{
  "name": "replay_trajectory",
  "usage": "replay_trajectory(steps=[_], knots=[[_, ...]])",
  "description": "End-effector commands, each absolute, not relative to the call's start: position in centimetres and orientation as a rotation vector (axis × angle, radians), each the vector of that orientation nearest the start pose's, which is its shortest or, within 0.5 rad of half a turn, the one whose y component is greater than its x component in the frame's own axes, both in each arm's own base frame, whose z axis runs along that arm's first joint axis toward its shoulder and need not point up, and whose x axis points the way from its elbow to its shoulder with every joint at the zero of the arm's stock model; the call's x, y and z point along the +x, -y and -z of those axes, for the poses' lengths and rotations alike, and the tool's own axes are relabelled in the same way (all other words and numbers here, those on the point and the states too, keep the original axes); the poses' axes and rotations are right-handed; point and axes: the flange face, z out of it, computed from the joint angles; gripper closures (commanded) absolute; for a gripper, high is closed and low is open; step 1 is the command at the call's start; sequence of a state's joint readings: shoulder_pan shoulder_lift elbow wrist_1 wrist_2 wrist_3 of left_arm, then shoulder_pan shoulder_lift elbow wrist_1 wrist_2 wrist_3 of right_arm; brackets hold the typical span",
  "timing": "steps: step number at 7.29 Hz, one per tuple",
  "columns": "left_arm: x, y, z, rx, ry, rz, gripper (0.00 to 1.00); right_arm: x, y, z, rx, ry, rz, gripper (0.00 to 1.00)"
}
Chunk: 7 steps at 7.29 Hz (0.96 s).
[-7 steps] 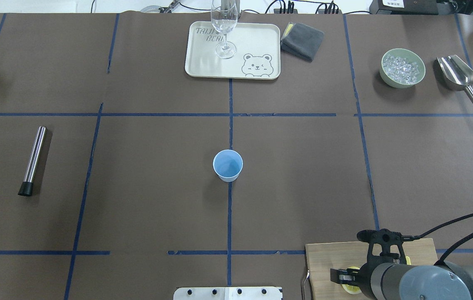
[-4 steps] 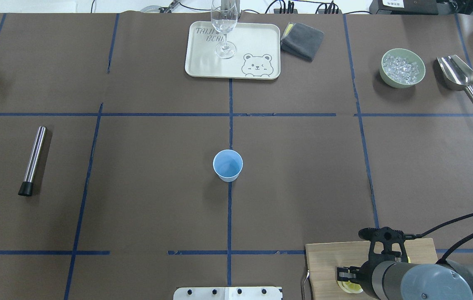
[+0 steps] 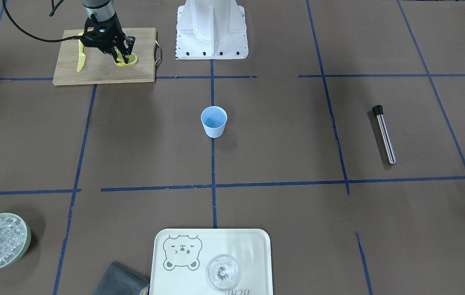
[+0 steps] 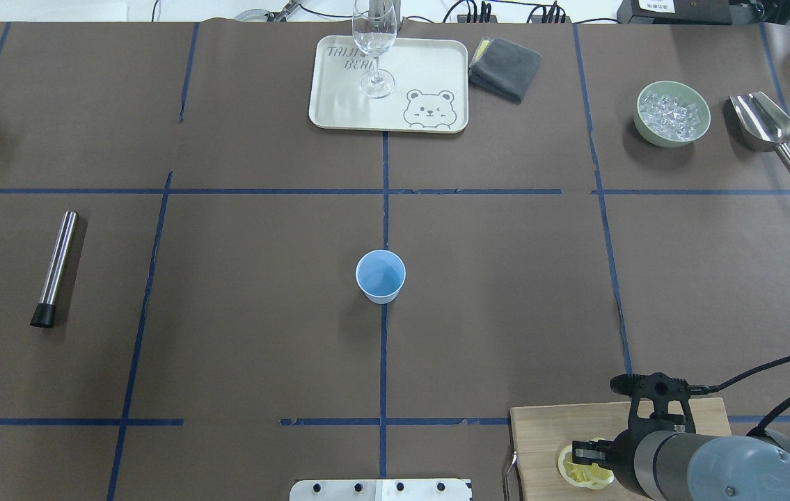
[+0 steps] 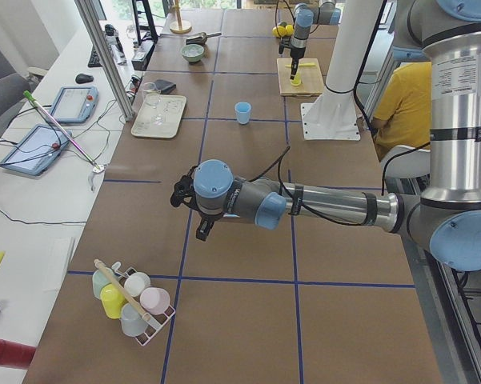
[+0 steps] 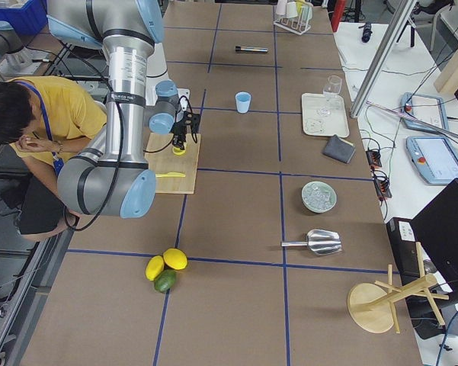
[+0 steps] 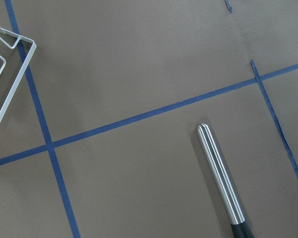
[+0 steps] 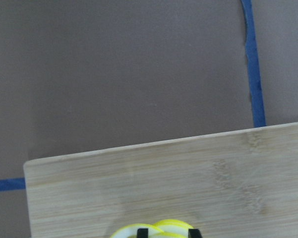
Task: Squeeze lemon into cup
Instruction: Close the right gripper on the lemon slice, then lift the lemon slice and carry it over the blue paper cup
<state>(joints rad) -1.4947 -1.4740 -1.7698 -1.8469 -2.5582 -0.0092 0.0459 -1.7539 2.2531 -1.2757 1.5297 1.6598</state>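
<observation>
The lemon slice, still down at the wooden cutting board, will be carried by my right gripper to above the opening of the light-blue cup (image 3: 213,118), on the blue line.
The light-blue cup (image 4: 381,276) stands upright at the table's middle and also shows in the front view (image 3: 214,121). Several lemon slices (image 4: 579,470) lie overlapped on the wooden cutting board (image 4: 548,431) at the near right. My right gripper (image 4: 586,452) points down over them. In the right wrist view its two fingertips (image 8: 143,232) stand close on either side of one lemon slice (image 8: 171,228). My left gripper (image 5: 188,212) hovers over bare table at the far left, near the steel tube; I cannot tell whether it is open or shut.
A steel tube with a black end (image 4: 57,268) lies at the left. A tray (image 4: 422,69) with a wine glass (image 4: 375,49), a grey cloth (image 4: 504,67), a bowl of ice (image 4: 673,113) and a scoop (image 4: 763,125) stand at the far side. A yellow knife (image 3: 80,57) lies on the board.
My right wrist has shifted a little to the right and away from the robot over the board. More of the lemon slices shows beside the gripper. The cup has not moved.
</observation>
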Motion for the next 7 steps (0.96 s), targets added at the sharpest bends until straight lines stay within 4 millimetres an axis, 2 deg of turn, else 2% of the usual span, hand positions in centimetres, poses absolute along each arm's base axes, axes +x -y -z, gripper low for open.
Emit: replay_trajectory(steps=[1,2,3,4,5,7], knots=[[-1.5,46.3,-55.7,0.31,-0.992,-0.248,0.0,-37.5,16.8,-38.1,0.034,0.809,-0.175,0.62],[-1.5,46.3,-55.7,0.309,-0.993,-0.25,0.0,-36.5,18.5,-37.0,0.053,0.834,-0.221,0.62],[-1.5,46.3,-55.8,0.307,-0.993,-0.249,0.0,-37.0,20.1,-34.6,0.064,0.893,-0.252,0.62],[-1.4,46.4,-55.7,0.308,-0.993,-0.251,0.0,-38.6,20.9,-32.5,0.075,0.945,-0.265,0.61],[-1.3,46.5,-56.1,0.301,-0.993,-0.25,0.0,-39.5,22.9,-29.8,0.095,0.975,-0.302,0.61],[-1.3,46.5,-56.1,0.301,-0.992,-0.248,0.0,-44.9,28.8,-21.4,0.144,1.037,-0.381,0.6]])
